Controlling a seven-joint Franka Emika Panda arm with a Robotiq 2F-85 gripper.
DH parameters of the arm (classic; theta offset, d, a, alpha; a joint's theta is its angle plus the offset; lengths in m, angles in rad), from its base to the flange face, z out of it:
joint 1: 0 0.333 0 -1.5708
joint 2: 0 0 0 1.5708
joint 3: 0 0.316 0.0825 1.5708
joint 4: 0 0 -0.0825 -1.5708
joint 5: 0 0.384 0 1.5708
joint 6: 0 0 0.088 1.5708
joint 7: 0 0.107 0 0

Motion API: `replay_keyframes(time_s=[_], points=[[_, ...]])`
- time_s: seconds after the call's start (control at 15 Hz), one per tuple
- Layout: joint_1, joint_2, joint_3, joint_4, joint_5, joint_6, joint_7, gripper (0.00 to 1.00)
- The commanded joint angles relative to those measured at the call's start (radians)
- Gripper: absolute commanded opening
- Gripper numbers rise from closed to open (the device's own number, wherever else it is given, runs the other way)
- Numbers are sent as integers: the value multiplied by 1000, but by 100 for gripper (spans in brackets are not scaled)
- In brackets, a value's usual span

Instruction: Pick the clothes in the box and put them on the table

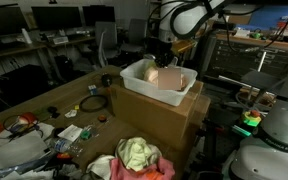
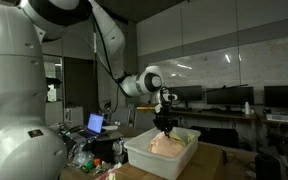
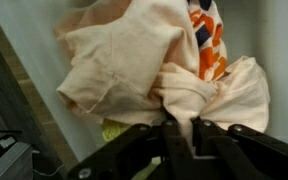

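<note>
I will let go of the bundle of clothes on the pile of clothes (image 1: 136,157) in front of the cardboard box with my gripper.
A white plastic box (image 1: 144,80) stands on a cardboard carton in both exterior views; it also shows from the side (image 2: 149,158). Inside lies a peach cloth (image 3: 134,60) with an orange, white and blue patterned cloth (image 3: 209,40) and a bit of yellow-green cloth (image 3: 114,130) beneath. My gripper (image 3: 181,125) is down in the box and shut on a pinched fold of the peach cloth. In the exterior views the gripper (image 1: 164,62) (image 2: 165,122) sits just over the peach cloth (image 2: 167,143).
A wooden table (image 1: 54,95) carries cables, tools and clutter (image 1: 69,135). A pile of clothes (image 1: 136,155) lies in front of the cardboard carton (image 1: 159,115). Chairs and desks stand behind. A laptop (image 2: 95,124) sits beside the robot base.
</note>
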Motion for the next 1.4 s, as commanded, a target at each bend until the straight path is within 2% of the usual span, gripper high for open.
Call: replay_keyframes(time_s=[0.0,0.33,0.67,0.87,1.0,1.33], points=[[-15,-203,19,-53,9,14,76,8],[-38,-359,76,-48,42,54,192,8],[-84,-402,177,-29,3,78,295,8],[-62,-390,211,-16,2,48,240,8],[-5,-380,209,-7,34,10,131,8],[120,-366,231,11,75,-68,-32,8]])
